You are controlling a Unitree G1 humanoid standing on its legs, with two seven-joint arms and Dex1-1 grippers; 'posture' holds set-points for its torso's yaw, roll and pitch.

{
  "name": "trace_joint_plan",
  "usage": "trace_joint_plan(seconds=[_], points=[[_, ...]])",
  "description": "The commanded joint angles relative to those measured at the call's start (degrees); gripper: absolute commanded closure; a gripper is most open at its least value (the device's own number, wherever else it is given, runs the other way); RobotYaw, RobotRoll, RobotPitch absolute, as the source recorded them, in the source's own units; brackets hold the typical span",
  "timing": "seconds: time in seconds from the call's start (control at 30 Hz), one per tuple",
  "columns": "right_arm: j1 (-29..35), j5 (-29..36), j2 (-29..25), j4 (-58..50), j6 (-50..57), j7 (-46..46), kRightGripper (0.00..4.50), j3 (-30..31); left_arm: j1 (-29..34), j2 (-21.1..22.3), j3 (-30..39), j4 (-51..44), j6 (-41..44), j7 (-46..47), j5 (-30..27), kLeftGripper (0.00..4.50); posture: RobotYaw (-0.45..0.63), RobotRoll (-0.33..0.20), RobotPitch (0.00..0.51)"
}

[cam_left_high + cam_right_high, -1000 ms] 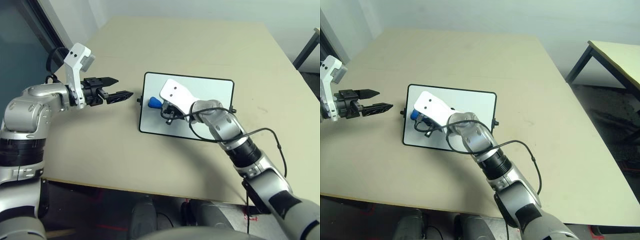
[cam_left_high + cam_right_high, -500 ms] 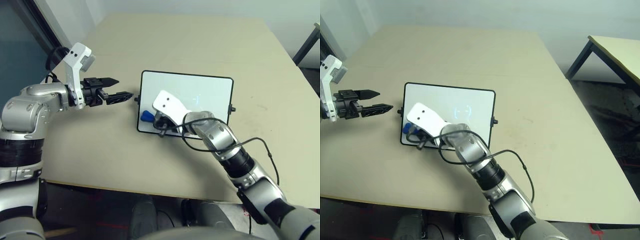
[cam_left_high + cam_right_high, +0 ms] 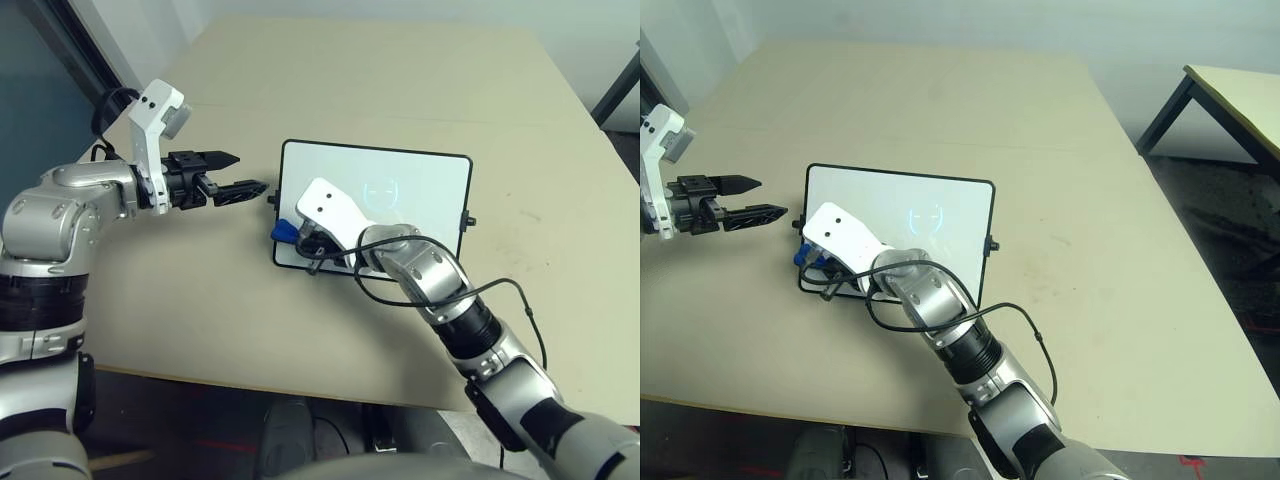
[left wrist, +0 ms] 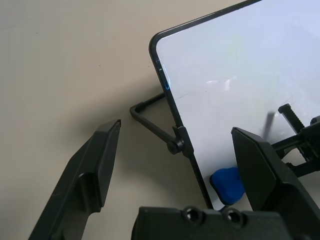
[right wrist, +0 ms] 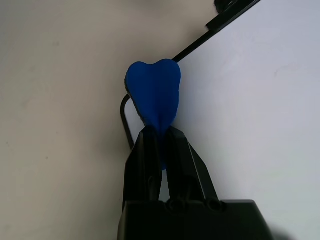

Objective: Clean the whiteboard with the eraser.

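Note:
The robot's right gripper should release the blue eraser on the table (image 3: 497, 213) beside the whiteboard's tab that is farther from the left gripper.
The whiteboard (image 3: 425, 205) stands propped up in the middle of the table, with a faint round reflection of light (image 3: 381, 189) near its centre. My right gripper (image 3: 300, 238) is shut on the blue eraser (image 3: 283, 232), which presses on the board's near left corner and overlaps the black frame. From the right wrist, the eraser (image 5: 153, 95) is squeezed between the two fingers, over the frame's corner. My left gripper (image 3: 245, 172) hovers open just left of the board's left edge, level with its small black tab (image 4: 176, 142), touching nothing.
The beige table (image 3: 400, 80) stretches wide behind and to the right of the board. A black cable (image 3: 510, 290) loops off my right forearm above the table. Part of a second table with a dark leg (image 3: 1160, 115) stands at the far right.
My right gripper has dragged the eraser from the middle of the board's left side toward me to its near left corner, uncovering the faint light reflection. The left gripper has hardly moved.

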Motion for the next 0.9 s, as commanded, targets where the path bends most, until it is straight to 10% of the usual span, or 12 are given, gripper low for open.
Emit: trace_joint_plan(seconds=[0.03, 0.63, 0.9], points=[[-2.4, -0.2, 0.1, 4.9, 0.9, -2.2, 4.42, -3.0, -1.0, 0.0, -0.9, 1.1, -0.9, -0.3, 0.5, 0.00, 0.00, 0.000, 0.095], [-12.8, 3.8, 1.1, 3.0, 2.2, -6.3, 4.42, -15.8, -2.7, -1.0, 0.3, 3.3, -4.5, 1.1, 0.9, 0.00, -0.01, 0.000, 0.082], [-16.7, 5.6, -2.9, -1.5, 2.3, -11.7, 4.42, -28.3, -7.2, -8.0, 7.5, 11.3, -20.6, 11.3, 3.4, 0.00, -0.02, 0.000, 0.079]])
